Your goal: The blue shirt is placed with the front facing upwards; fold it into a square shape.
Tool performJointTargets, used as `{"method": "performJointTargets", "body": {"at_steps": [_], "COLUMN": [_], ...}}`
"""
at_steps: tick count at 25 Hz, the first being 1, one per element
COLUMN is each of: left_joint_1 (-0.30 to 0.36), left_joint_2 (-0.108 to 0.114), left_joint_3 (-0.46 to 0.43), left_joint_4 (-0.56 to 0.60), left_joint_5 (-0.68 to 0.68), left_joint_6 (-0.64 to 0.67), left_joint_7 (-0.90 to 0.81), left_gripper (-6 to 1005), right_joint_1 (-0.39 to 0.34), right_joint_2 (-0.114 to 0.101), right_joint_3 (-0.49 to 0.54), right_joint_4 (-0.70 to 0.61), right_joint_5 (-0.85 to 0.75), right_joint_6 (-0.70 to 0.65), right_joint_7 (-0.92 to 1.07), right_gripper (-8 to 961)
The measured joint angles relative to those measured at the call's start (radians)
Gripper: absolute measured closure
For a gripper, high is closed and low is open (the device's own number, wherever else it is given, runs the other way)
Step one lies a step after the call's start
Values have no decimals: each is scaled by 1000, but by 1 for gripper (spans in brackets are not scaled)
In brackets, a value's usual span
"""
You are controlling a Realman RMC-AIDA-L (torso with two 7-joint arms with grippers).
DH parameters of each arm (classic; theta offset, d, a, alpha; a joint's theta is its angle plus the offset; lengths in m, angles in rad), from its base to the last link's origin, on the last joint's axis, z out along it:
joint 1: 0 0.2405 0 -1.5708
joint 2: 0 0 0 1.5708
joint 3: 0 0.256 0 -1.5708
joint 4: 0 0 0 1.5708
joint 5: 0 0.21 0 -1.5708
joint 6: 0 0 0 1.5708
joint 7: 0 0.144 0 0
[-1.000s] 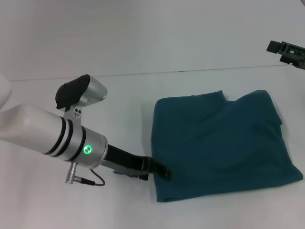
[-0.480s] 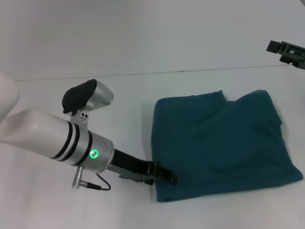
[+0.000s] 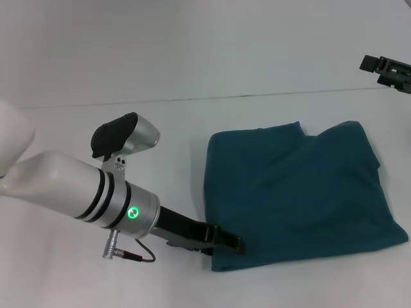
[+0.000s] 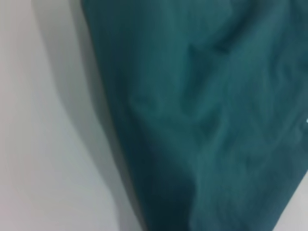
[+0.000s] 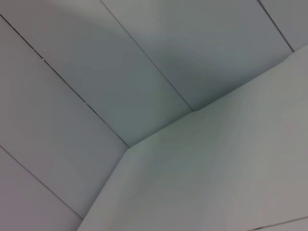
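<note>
The blue shirt is lying too far over on my right gripper's side, so next I grab the shirt's near corner (image 3: 222, 261) with my left gripper and pull it to the middle.
The blue shirt (image 3: 298, 192) lies folded into a rough rectangle on the white table, right of centre, with plain teal fabric facing up and no letters showing. My left gripper (image 3: 226, 243) sits low on the table at the shirt's near left corner, touching its edge. The left wrist view is filled by the shirt's wrinkled cloth (image 4: 211, 115) beside a strip of bare table. My right gripper (image 3: 387, 68) is parked high at the far right, away from the shirt.
The white table (image 3: 160, 122) spreads out left of the shirt and behind it. A grey wall (image 3: 192, 38) rises past the table's far edge. The right wrist view shows grey panels (image 5: 144, 72) and the white table top.
My left arm has slid toward me and rightward along the shirt's left edge, ending at its near left corner. The shirt and right arm have not moved.
</note>
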Motion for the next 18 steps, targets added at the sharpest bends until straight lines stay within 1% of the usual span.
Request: {"method": "performJointTargets", "body": {"at_steps": [6,17,18], "left_joint_1": [-20,-24,-24], "left_joint_2": [-5,-7,-7], "left_joint_3": [0,0,0], "left_joint_4": [0,6,7], "left_joint_5": [-5,-15,-14], "left_joint_6": [11,3,-4], "left_joint_7": [1,7,12], "left_gripper": [253,255,279], "right_joint_1": [-3,-3,-2], "right_joint_2": [0,0,0], "right_joint_3": [1,3,4], "right_joint_4": [-1,-1,1], "right_joint_5": [0,2,4], "right_joint_6": [0,2,2], "right_joint_7": [0,-5,-8], "right_gripper": [39,39,39]}}
